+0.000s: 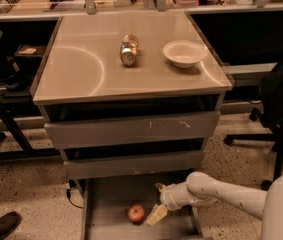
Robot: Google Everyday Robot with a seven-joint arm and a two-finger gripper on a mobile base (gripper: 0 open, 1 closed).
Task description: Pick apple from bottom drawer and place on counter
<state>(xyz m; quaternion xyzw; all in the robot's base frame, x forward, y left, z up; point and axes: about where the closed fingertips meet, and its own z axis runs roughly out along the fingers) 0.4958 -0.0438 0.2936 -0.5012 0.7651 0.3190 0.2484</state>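
Observation:
My gripper is to move next over to the apple in the open bottom drawer and close around the apple's sides [136, 214].
The small red-orange apple [136, 213] lies on the grey floor of the pulled-out bottom drawer [106, 204], near its middle. My gripper [157, 206] on the white arm reaches in from the right and hangs over the drawer, just right of the apple. One pale finger [156, 215] points down toward the drawer floor beside the apple without touching it. The beige-grey counter [81, 69] with its curved arc mark is above the drawers.
A silver can [128, 50] lies on its side on the counter, with a white bowl [184, 53] to its right. Two closed scuffed drawers [131, 129] sit above the open one. Office chairs [281, 104] stand right and left. A shoe [1, 225] is at bottom left.

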